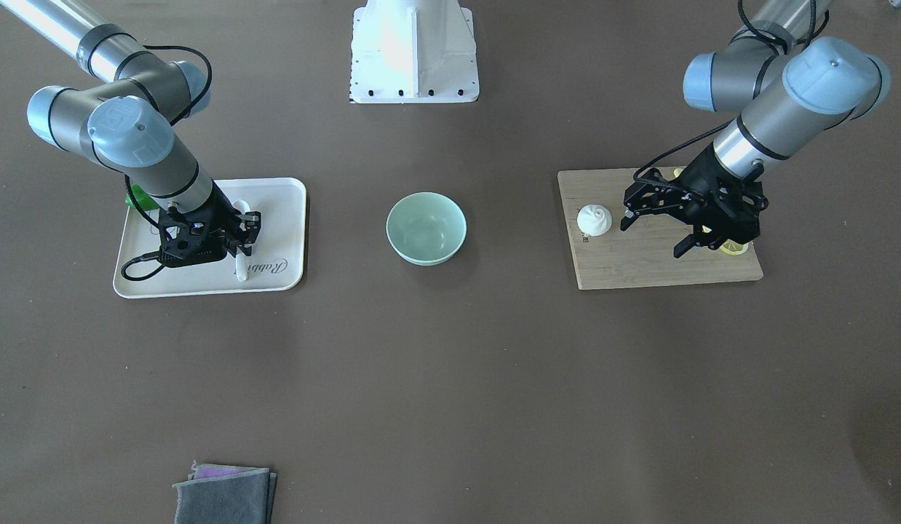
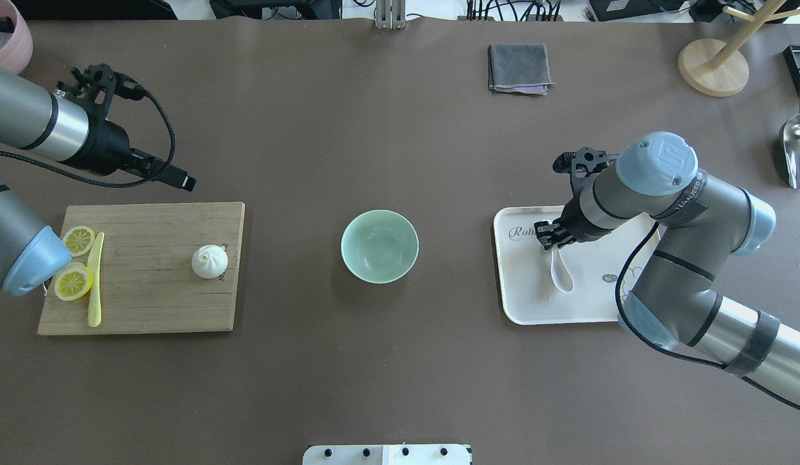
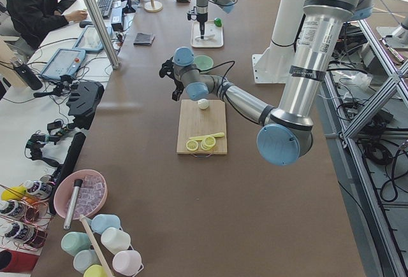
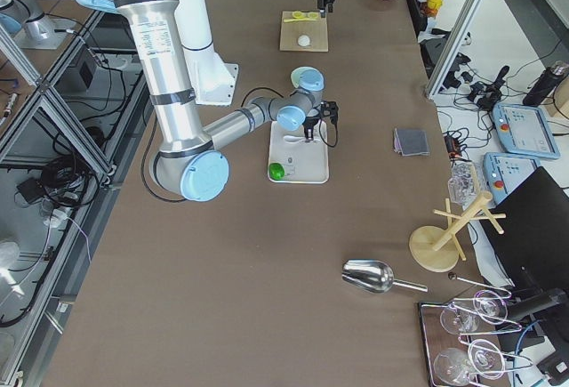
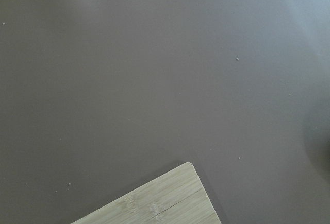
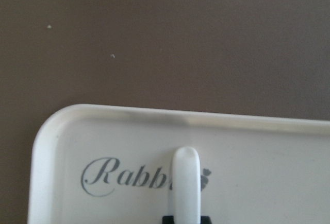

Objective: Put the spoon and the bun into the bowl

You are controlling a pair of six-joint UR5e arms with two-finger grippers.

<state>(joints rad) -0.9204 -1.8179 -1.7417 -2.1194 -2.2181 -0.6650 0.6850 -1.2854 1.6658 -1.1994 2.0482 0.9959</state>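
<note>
I move my left gripper to the white bun on the wooden board next and close it on the bun's pleated top (image 1: 596, 215).
The pale mint-green bowl (image 2: 379, 246) stands empty mid-table. The white spoon (image 2: 560, 271) lies on a white tray (image 2: 523, 303) to the bowl's right in the overhead view. My right gripper (image 1: 243, 234) is down over its handle. The right wrist view shows the handle (image 6: 185, 183) with black fingertips (image 6: 167, 220) tight on both sides. The white pleated bun (image 2: 210, 261) sits on a wooden board (image 2: 148, 290) at the left. My left gripper (image 1: 653, 234) hangs open and empty above the board, beside the bun and apart from it.
Two lemon slices (image 2: 73, 284) and a pale-yellow knife (image 2: 95, 284) lie on the board's near-left end. A green lime (image 1: 139, 196) sits on the tray behind my right arm. A grey cloth (image 2: 517, 68), a wooden stand (image 2: 713, 68) and a metal scoop (image 2: 797, 145) lie farther off.
</note>
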